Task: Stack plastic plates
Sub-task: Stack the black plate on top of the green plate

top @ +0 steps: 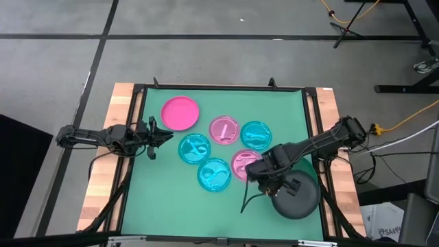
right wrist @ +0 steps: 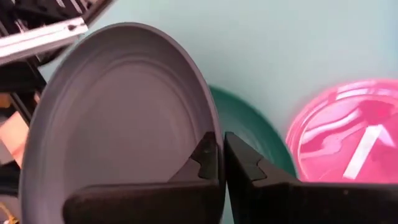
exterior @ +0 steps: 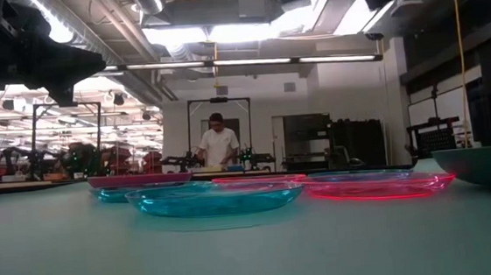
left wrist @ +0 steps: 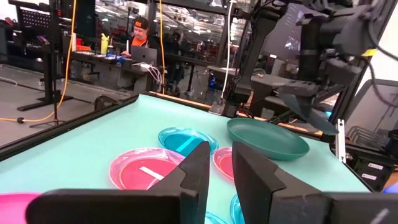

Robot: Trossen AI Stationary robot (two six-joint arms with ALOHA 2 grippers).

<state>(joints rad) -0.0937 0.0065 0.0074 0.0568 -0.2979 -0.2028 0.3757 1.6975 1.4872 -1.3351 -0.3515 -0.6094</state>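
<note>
My right gripper is going to let go of the dark grey plate, now near the table's near corner, inside the large dark green plate (top: 291,176) next to the small pink plate.
My right gripper (right wrist: 221,163) is shut on the dark grey plate (right wrist: 118,118), which sits near the table's right near corner (top: 296,197). The large dark green plate (right wrist: 249,124) lies on the mat under it, also seen in the left wrist view (left wrist: 267,138). The plain hot pink plate (top: 180,112) lies far left. Several small translucent plates lie flat mid-table: pink (top: 224,130), cyan (top: 256,135), cyan (top: 194,148), pink (top: 245,163), cyan (top: 214,174). My left gripper (top: 161,135) hovers open at the left edge, beside the hot pink plate, touching nothing. My right gripper pinches the dark grey plate's rim (right wrist: 214,127) between its two fingers, one finger (right wrist: 205,160) on the plate's inner face and the other on the outside. The plate is tilted in the hold, above the green plate.
A black frame (top: 137,92) borders the green mat, with wooden table edges (top: 103,178) outside it. Bare mat lies along the near side (top: 178,213) and far right (top: 281,103). People work at benches in the room beyond the table (exterior: 220,144).
</note>
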